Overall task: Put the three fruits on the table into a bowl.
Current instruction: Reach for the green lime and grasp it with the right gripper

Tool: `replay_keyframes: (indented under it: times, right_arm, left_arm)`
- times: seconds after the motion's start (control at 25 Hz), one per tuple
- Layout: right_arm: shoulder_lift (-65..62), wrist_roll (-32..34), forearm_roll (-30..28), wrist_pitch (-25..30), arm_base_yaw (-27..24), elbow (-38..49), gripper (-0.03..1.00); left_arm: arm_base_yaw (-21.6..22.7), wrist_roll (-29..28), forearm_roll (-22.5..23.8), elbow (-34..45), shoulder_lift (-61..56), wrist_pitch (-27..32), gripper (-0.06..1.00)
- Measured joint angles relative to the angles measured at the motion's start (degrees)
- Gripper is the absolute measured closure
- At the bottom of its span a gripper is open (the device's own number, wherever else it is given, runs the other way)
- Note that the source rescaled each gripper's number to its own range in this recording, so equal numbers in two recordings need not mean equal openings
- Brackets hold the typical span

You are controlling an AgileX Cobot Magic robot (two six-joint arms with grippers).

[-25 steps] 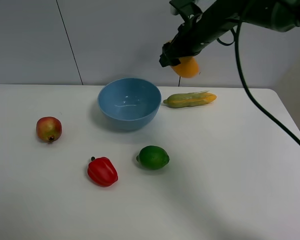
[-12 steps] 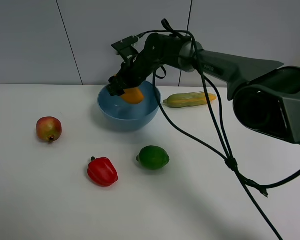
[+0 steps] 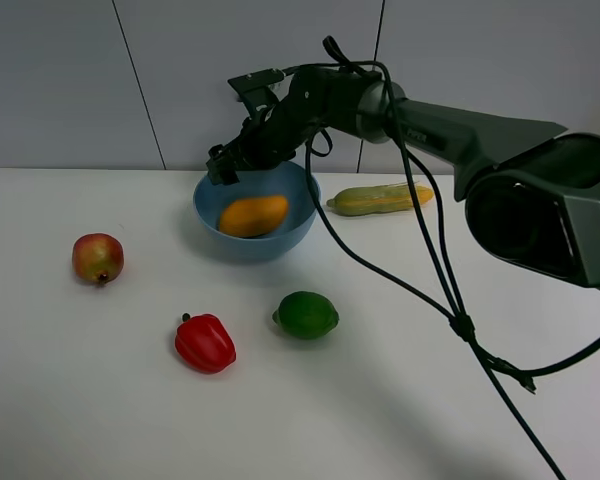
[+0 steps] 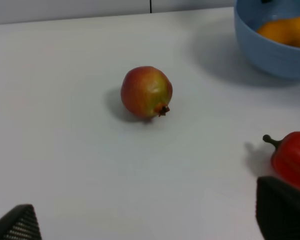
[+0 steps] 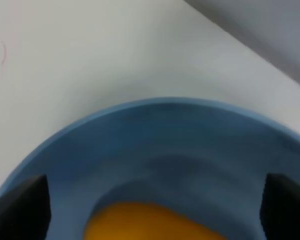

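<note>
I close my right gripper around the middle of the green lime (image 3: 306, 315) next, which is in front of the light blue bowl.
The orange-yellow mango (image 3: 252, 214) lies inside the light blue bowl (image 3: 250, 246). It also shows in the left wrist view (image 4: 287, 31) and the right wrist view (image 5: 150, 222). My right gripper (image 3: 226, 160) reaches across and hangs open and empty just above the bowl's far left rim (image 5: 165, 130). The green lime (image 3: 307, 314) lies on the white table (image 3: 430, 390) in front of the bowl. The pomegranate (image 3: 98, 258) sits at the left (image 4: 146, 92). My left gripper (image 4: 150, 220) is open and empty, high over the table, short of the pomegranate.
A red bell pepper (image 3: 205, 343) lies left of the lime. A corn cob (image 3: 380, 198) lies right of the bowl. The right arm and its cables stretch across the table's right half.
My right gripper carried the mango from above the corn cob to above the bowl, let it go and stayed there as the mango dropped in. The mango now rests in the bowl.
</note>
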Motion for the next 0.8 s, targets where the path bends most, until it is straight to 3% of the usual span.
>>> replay_keyframes:
  times: [0.32, 0.8]
  right_arm:
    - [-13.0, 8.5, -7.7, 15.7, 1.8, 1.6, 0.4]
    - [-26.0, 14.7, -11.5, 20.6, 11.4, 26.5, 0.4]
  left_arm:
    - [0.0, 0.0, 0.0, 0.0, 0.0, 0.0, 0.5]
    - [0.0, 0.0, 0.0, 0.0, 0.0, 0.0, 0.5]
